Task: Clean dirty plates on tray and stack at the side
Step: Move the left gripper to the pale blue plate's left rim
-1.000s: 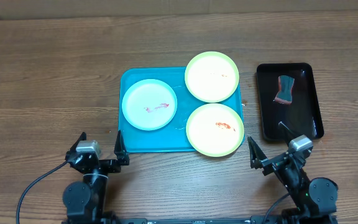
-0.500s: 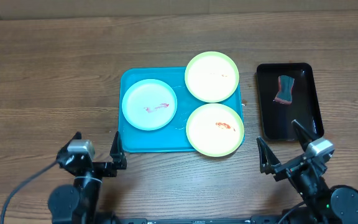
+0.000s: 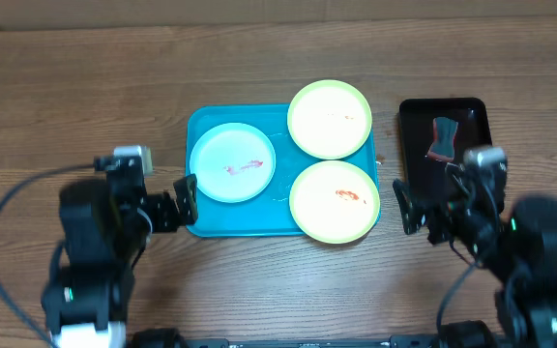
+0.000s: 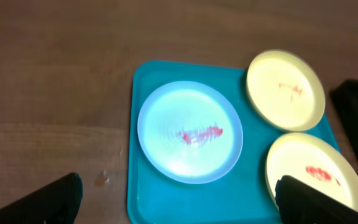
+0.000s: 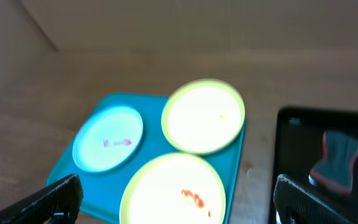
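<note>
The light blue plate has a rim (image 3: 192, 167) (image 4: 138, 132) on the side farthest from the yellow-green plates, and that is the spot my left gripper should close on to grasp it.
The turquoise tray (image 3: 201, 220) lies mid-table. A light blue plate (image 3: 232, 162) with a red smear lies flat on its left half. Two yellow-green plates overlap its right rim: the far plate (image 3: 330, 118) has faint marks and the near plate (image 3: 335, 201) has a red smear. My left gripper (image 3: 167, 205) hovers open at the tray's near-left corner and holds nothing; the left wrist view looks down on the blue plate (image 4: 189, 131). My right gripper (image 3: 431, 203) is open and empty between the near plate and a black tray.
A narrow black tray (image 3: 472, 116) stands to the right of the plates and holds a red-and-grey sponge (image 3: 444, 139). Bare wooden table surrounds both trays. A cardboard wall runs along the far edge.
Both arms have lifted from the table's near edge and swung forward toward the trays. Both grippers stayed open. The plates and sponge have not moved.
</note>
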